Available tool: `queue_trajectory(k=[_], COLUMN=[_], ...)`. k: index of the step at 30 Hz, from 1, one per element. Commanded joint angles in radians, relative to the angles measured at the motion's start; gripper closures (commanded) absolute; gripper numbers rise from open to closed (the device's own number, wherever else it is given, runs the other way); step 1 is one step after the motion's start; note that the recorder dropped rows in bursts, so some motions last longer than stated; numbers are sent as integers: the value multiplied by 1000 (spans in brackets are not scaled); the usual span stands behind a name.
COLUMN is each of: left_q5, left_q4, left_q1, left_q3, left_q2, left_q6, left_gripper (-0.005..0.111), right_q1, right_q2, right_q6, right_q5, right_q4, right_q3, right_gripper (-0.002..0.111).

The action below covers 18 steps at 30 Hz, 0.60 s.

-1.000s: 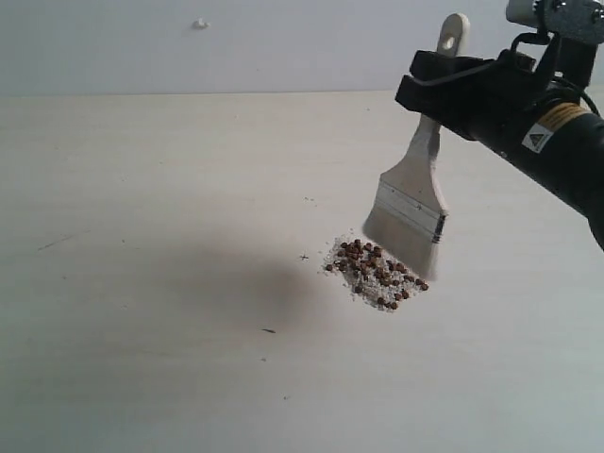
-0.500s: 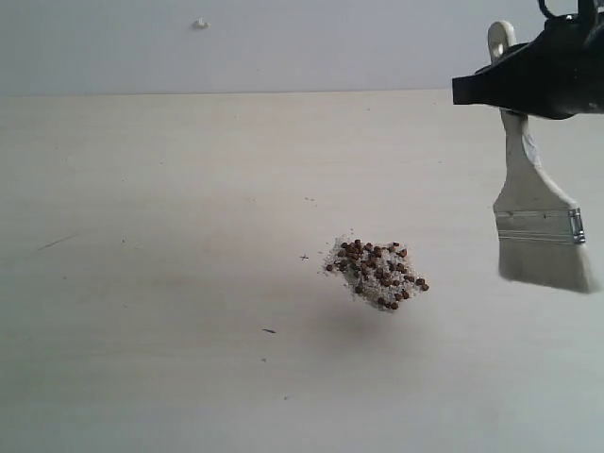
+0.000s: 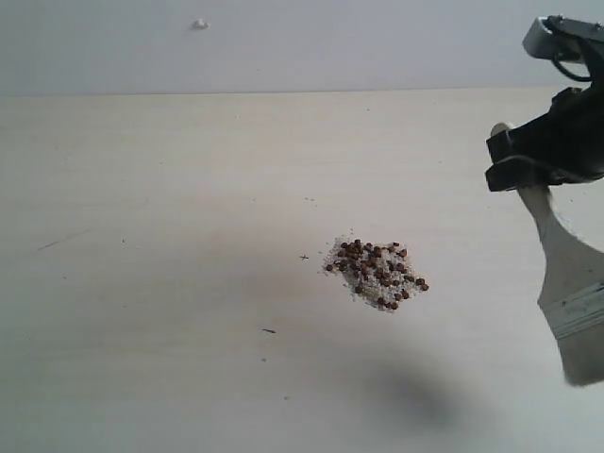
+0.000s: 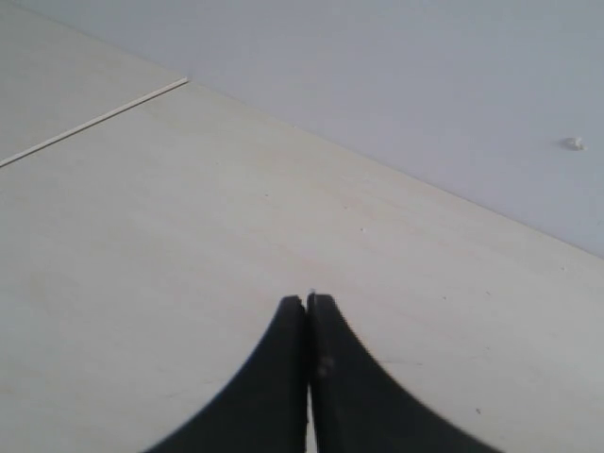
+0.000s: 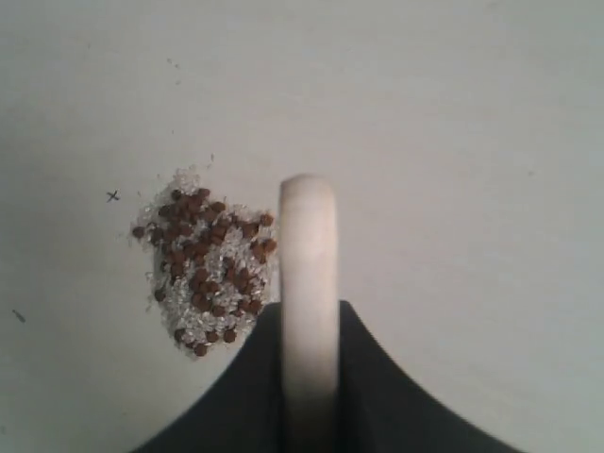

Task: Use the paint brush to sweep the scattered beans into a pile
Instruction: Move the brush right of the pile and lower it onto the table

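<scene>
The robot's right gripper needs to set the paint brush down on the bare table point(image 3: 518, 281) point(image 5: 431, 356) next to the bean pile, opposite the tiny cross mark. The brush now hangs well apart from the pile.
The beans point(image 3: 376, 274) lie in one dense pile point(image 5: 209, 264) of brown pellets and whitish crumbs near the middle of the pale table. My right gripper point(image 3: 517, 162) is shut on the paint brush point(image 3: 566, 283) by its wooden handle point(image 5: 308, 255), at the right edge of the exterior view. The brush hangs tilted, bristles point(image 3: 587, 363) down, well to the right of the pile and apart from it. My left gripper point(image 4: 308, 300) is shut with nothing in it, over bare table, and does not show in the exterior view.
The table point(image 3: 170, 208) ends at a pale wall with a small white bump point(image 3: 200, 24). A tiny cross mark point(image 3: 304, 257) sits just left of the pile and a dark fleck point(image 3: 269, 330) lies nearer the front. A seam point(image 4: 94, 118) crosses the table in the left wrist view.
My right gripper has carried the brush from just over the pile to the right and downward, away from it. The pile has kept its shape. The left gripper has not changed.
</scene>
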Motion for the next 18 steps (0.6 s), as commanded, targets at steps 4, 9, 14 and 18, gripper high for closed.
queue_trajectory(k=[4, 9, 14, 18], left_q5=[2, 2, 2, 2], left_q4=[-7, -7, -7, -7], left_q1=[4, 4, 4, 4], left_q3=[4, 4, 4, 4], left_q2=[-2, -2, -2, -2], left_q6=[1, 1, 1, 1], left_gripper=[107, 107, 107, 107], right_q1=[-6, -24, -59, -59], right_q2=[150, 234, 297, 337], right_q6=[-214, -360, -380, -410], right_q5=[1, -17, -68, -109], right_q4=[288, 512, 569, 586], right_q3=[-8, -8, -8, -8], right_gripper=[108, 108, 108, 108])
